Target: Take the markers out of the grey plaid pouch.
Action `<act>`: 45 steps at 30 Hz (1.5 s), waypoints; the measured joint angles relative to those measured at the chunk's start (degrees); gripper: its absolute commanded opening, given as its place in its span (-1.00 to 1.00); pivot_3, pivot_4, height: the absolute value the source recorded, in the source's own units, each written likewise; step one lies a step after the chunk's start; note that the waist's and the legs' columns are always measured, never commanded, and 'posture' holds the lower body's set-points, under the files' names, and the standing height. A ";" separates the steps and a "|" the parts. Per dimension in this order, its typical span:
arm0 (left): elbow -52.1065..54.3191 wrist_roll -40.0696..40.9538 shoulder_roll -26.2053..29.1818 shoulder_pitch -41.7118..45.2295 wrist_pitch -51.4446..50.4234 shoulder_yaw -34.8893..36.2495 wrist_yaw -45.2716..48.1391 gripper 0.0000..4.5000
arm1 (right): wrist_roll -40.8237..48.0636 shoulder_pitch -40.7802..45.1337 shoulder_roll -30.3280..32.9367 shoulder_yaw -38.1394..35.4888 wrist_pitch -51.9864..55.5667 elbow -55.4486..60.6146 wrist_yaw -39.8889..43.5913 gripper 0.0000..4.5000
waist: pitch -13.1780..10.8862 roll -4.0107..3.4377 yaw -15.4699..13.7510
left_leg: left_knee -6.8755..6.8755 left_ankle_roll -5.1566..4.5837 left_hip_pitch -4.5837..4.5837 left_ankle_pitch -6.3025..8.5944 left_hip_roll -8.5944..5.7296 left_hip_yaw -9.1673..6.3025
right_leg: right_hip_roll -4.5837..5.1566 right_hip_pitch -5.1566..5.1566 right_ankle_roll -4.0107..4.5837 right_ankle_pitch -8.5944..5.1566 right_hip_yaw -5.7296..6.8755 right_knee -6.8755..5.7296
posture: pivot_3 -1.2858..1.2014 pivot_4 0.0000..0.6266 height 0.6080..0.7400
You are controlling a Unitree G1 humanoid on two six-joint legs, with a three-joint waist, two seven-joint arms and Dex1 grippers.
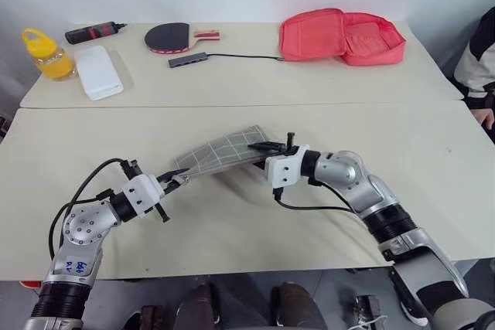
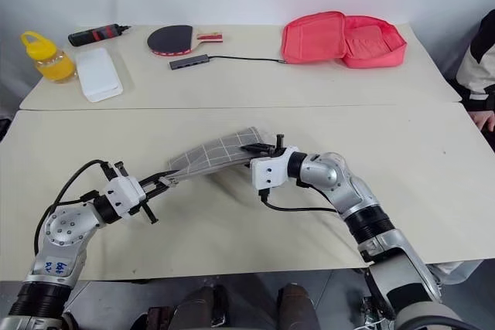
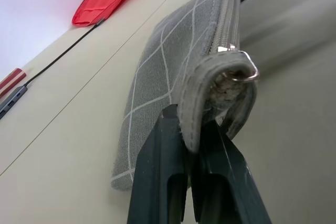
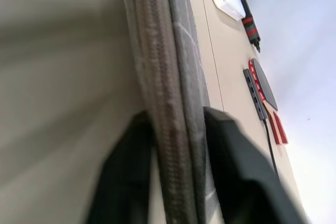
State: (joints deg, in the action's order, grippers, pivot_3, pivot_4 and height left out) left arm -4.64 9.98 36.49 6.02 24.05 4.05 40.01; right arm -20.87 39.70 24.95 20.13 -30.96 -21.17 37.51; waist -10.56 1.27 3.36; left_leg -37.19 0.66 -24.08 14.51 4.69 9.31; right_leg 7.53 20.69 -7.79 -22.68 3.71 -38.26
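The robot's left gripper is pinching the loop by the metal ring, so it should open and take the pouch's end itself [image 3: 170,95], freeing the loop for the right gripper.
The grey plaid pouch [image 1: 220,150] hangs stretched between my two grippers, just above the near table, tilted up toward the right. My left gripper [image 1: 176,179] is shut on its left end, where a small metal ring loop [image 3: 247,72] sits beside the zip. In the left wrist view the black fingers [image 3: 163,161] pinch the folded fabric edge [image 3: 173,66]. My right gripper [image 1: 263,147] has the pouch's right end between its fingers. In the right wrist view both fingers [image 4: 226,145] press against the pouch's edge [image 4: 163,66]. The markers are hidden.
On the far table lie an open pink-red zip case [image 1: 340,36], a table tennis paddle [image 1: 170,36], a grey USB hub [image 1: 188,59] with its cable, a white box [image 1: 98,71], a yellow bottle [image 1: 46,53] and a black-and-red gadget [image 1: 93,32]. A person's sleeve [image 1: 479,59] shows at the right edge.
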 measured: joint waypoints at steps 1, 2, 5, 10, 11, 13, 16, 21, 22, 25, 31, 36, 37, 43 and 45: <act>0.25 0.43 -0.07 -0.07 -0.48 0.12 0.00 -1.00 | 0.03 0.00 -0.08 -0.01 0.04 0.00 -0.01 -0.99 | 0.00 0.00 0.00 | 0.00 0.00 0.00 0.00 0.00 0.00 | 0.00 0.00 0.00 0.00 0.00 0.00 | 0.03 -0.52 1.00; 0.73 1.49 -0.19 -0.22 -1.46 0.36 0.24 -1.00 | 0.09 0.00 -0.20 -0.03 0.12 0.00 -0.02 -0.99 | 0.00 0.00 0.02 | 0.00 0.00 0.00 0.00 0.01 0.00 | 0.00 0.00 0.00 0.00 0.00 -0.01 | 0.03 -0.52 1.00; 2.40 5.42 -0.31 -0.92 -4.68 1.00 1.94 -0.66 | 0.53 0.00 -0.63 -0.16 0.78 0.00 -0.06 -1.00 | 0.00 0.00 0.06 | 0.00 0.00 0.00 0.00 0.01 -0.01 | -0.01 0.00 0.00 0.00 0.00 -0.03 | 0.03 -0.52 1.00; 4.32 5.38 -0.17 -2.58 -4.59 1.65 3.16 0.08 | 1.64 0.09 -1.08 -0.43 1.52 -0.83 -0.59 -1.00 | 0.00 0.00 0.02 | -0.01 0.00 0.00 0.00 0.00 0.00 | 0.00 -0.01 0.00 0.00 -0.01 -0.01 | 0.03 -0.52 1.00; 4.42 4.94 -0.09 -3.08 -3.90 1.77 3.23 0.21 | 2.10 0.12 -1.11 -0.62 1.84 -1.11 -0.71 -1.00 | 0.00 0.00 0.04 | -0.01 0.00 0.00 0.00 0.00 0.00 | 0.00 -0.01 0.00 0.00 -0.01 -0.02 | 0.03 -0.52 1.00; 4.52 3.38 0.07 -4.01 -1.91 2.34 3.14 0.21 | 2.92 0.19 -1.09 -1.39 2.37 -1.45 -0.78 -1.00 | 0.00 0.00 0.04 | -0.01 0.00 0.00 0.00 0.00 0.00 | -0.01 0.00 0.00 0.00 -0.01 -0.01 | 0.03 -0.52 1.00; 4.57 2.40 0.40 -4.98 0.37 3.55 3.02 0.21 | 3.98 0.96 -0.63 -2.69 2.41 -2.19 -0.79 -1.00 | 0.00 0.00 0.04 | -0.01 0.00 0.00 0.00 0.01 0.00 | 0.00 -0.01 0.00 0.00 -0.01 0.00 | 0.03 -0.52 1.00; 4.46 0.84 0.67 -6.69 4.06 5.93 2.43 0.21 | 5.06 2.12 0.20 -3.73 2.22 -4.37 -0.79 -1.00 | 0.00 0.00 0.05 | 0.00 0.00 0.00 0.00 0.01 0.00 | 0.00 0.00 0.00 0.00 0.00 0.01 | 0.03 -0.52 1.00; 4.22 0.23 0.67 -6.66 4.90 6.23 2.00 0.21 | 5.52 2.11 0.23 -3.77 2.07 -4.60 -0.72 -1.00 | 0.00 0.00 0.04 | 0.00 0.00 0.00 0.00 0.01 0.00 | 0.00 0.00 0.00 0.00 -0.01 0.01 | 0.03 -0.52 1.00; 2.86 -2.50 0.66 -6.21 6.85 6.63 0.33 0.21 | 6.96 2.09 0.36 -3.89 1.13 -4.84 0.12 -1.00 | 0.00 0.00 0.06 | 0.00 -0.01 0.00 0.00 0.00 0.00 | 0.00 -0.01 0.00 0.00 -0.01 0.01 | 0.03 -0.52 1.00; -1.97 -7.32 0.64 -3.90 10.02 6.50 -2.62 0.21 | 13.38 0.42 1.29 -4.86 0.56 -3.98 5.21 -1.00 | 0.00 0.00 -0.01 | 0.00 -0.02 0.00 0.01 0.00 0.00 | 0.01 -0.01 0.00 0.00 0.00 0.01 | 0.03 -0.52 1.00; -4.95 -8.98 0.55 -0.90 12.05 4.02 -2.95 0.21 | 17.62 -0.88 1.93 -4.89 0.02 -2.85 10.15 -1.00 | 0.00 0.00 -0.01 | -0.01 -0.02 0.00 0.01 0.00 0.00 | 0.01 -0.02 0.00 0.00 0.01 -0.01 | 0.03 -0.52 1.00; -5.30 -9.09 0.30 -0.31 12.17 3.56 -2.96 0.21 | 18.06 -1.04 1.99 -4.88 -0.02 -2.67 10.92 -1.00 | 0.00 0.00 0.00 | -0.01 -0.02 0.00 0.01 0.00 0.00 | 0.00 -0.01 0.00 0.00 0.01 -0.01 | 0.03 -0.52 1.00; -5.32 -8.29 -0.61 1.09 12.69 0.12 -1.99 0.21 | 18.78 -1.91 1.74 -4.88 0.44 -1.43 11.88 -1.00 | 0.00 0.00 0.02 | -0.03 -0.02 0.01 0.01 0.01 0.00 | 0.00 0.00 0.00 0.00 0.01 -0.04 | 0.03 -0.52 1.00; -5.30 -7.71 -0.62 1.07 13.01 -0.67 -1.25 0.21 | 18.77 -1.91 1.67 -4.88 0.85 -1.24 11.88 -1.00 | 0.00 0.00 0.00 | -0.03 -0.01 0.01 0.01 0.01 -0.01 | 0.00 0.00 0.00 0.00 0.01 -0.06 | 0.03 -0.52 1.00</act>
State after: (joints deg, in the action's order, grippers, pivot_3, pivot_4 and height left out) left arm -9.94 2.27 35.87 7.09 37.06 3.39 38.77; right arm -2.11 37.79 26.62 15.24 -30.11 -22.41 49.39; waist -10.56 1.27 3.36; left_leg -37.21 0.64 -24.08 14.51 4.71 9.30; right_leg 7.53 20.68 -7.79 -22.68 3.72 -38.31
